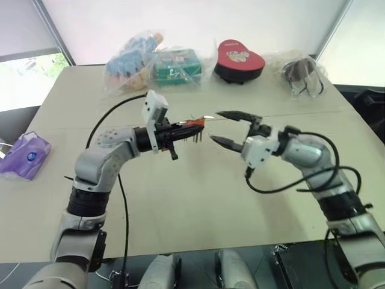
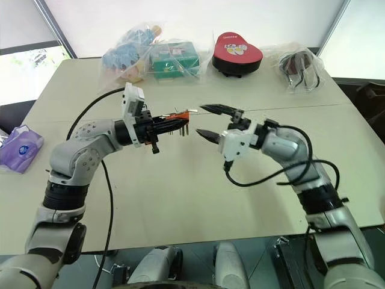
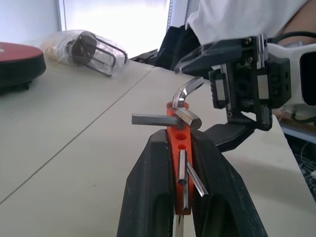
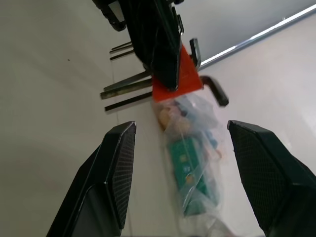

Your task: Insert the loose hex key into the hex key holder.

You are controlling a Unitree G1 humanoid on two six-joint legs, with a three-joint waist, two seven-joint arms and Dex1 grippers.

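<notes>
The robot's left gripper will release the orange hex key holder on the bare beige table [image 1: 212, 166] between the robot's arms, nearer than the seam. The holder is still held above the table.
My left gripper [image 1: 186, 127] is held above the table, shut on the orange hex key holder [image 1: 194, 123], which lies between its black fingers [image 3: 148, 187]. Several thin dark keys hang from the holder's side. A grey L-shaped hex key [image 3: 186, 92] sticks out of the holder's far end, its bent end toward my right gripper [image 1: 215, 126]. That gripper is open just past the holder's tip, its jaws wide apart with nothing between them. From the right wrist, the holder [image 4: 180, 79] and the bent key [image 4: 215, 91] lie beyond the open fingers [image 4: 116, 173].
Along the beige table's [image 1: 180, 205] far edge sit a red heart-shaped box [image 1: 239, 60], clear bags of goods [image 1: 150, 63] and a bag of dark items [image 1: 301, 73]. A purple tissue pack [image 1: 24, 153] lies at the left edge. A person's white sleeve [image 3: 237, 19] appears behind.
</notes>
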